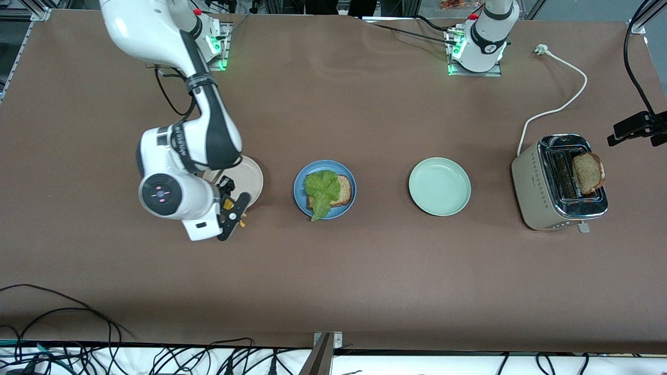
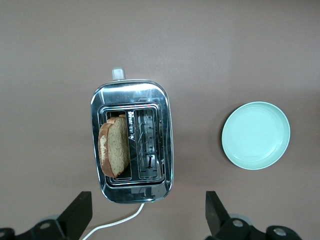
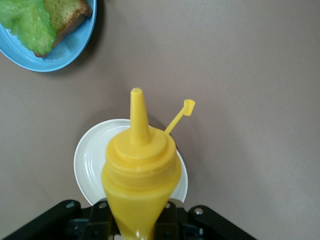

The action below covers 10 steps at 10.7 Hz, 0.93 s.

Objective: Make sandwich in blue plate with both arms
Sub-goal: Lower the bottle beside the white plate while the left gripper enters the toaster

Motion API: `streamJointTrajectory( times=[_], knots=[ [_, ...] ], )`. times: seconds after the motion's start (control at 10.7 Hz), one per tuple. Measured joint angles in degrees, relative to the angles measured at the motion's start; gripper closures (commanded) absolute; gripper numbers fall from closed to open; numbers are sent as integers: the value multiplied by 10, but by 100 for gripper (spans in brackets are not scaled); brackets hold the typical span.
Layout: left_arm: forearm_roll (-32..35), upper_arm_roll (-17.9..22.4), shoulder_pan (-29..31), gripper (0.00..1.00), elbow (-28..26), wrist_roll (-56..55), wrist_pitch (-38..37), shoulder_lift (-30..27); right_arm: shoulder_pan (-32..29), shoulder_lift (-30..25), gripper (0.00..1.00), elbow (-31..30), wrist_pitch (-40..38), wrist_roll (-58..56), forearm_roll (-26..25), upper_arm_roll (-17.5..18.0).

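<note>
My left gripper should close on the middle of the top crust (image 1: 598, 167) (image 2: 103, 151) of the slice of toast that stands in the toaster's slot.
The blue plate (image 1: 299, 194) (image 3: 65, 56) holds one slice of brown toast (image 1: 344, 190) (image 3: 65, 14) with a ruffled green lettuce leaf (image 1: 322, 191) (image 3: 29, 22) on top. A second toast slice (image 1: 589, 173) (image 2: 114, 147) stands in a slot of the toaster (image 1: 539, 195) (image 2: 150, 95). My right gripper (image 1: 232, 209) (image 3: 136, 220) is shut on a yellow squeeze bottle (image 3: 141, 167), its cap flipped open, above the beige plate (image 1: 254, 177) (image 3: 89, 161). High over the toaster, my left gripper (image 2: 147, 200) is open and holds nothing; it shows at the right edge of the front view.
A pale green plate (image 1: 439, 186) (image 2: 255, 135) with nothing on it sits between the blue plate and the toaster. The toaster's white cord (image 1: 565, 99) runs toward the left arm's base. Black cables lie along the table edge nearest the front camera.
</note>
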Motion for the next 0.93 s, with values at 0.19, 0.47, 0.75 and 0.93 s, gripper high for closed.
streamJointTrajectory(
  times=[0.19,0.47,0.75,0.93],
  knots=[
    [4,0,3,0,-16,0,19,9,-20,-1,85,0,1,-35,40,0],
    [15,9,4,1,-67,0,71,18,-54,-6,85,0,0,-108,113,0],
    [15,33,1,5,-101,3,107,30,-114,-7,85,0,-37,-227,210,1],
    [15,55,-10,8,-122,5,130,41,-157,-7,85,-3,-79,-312,269,3]
  ],
)
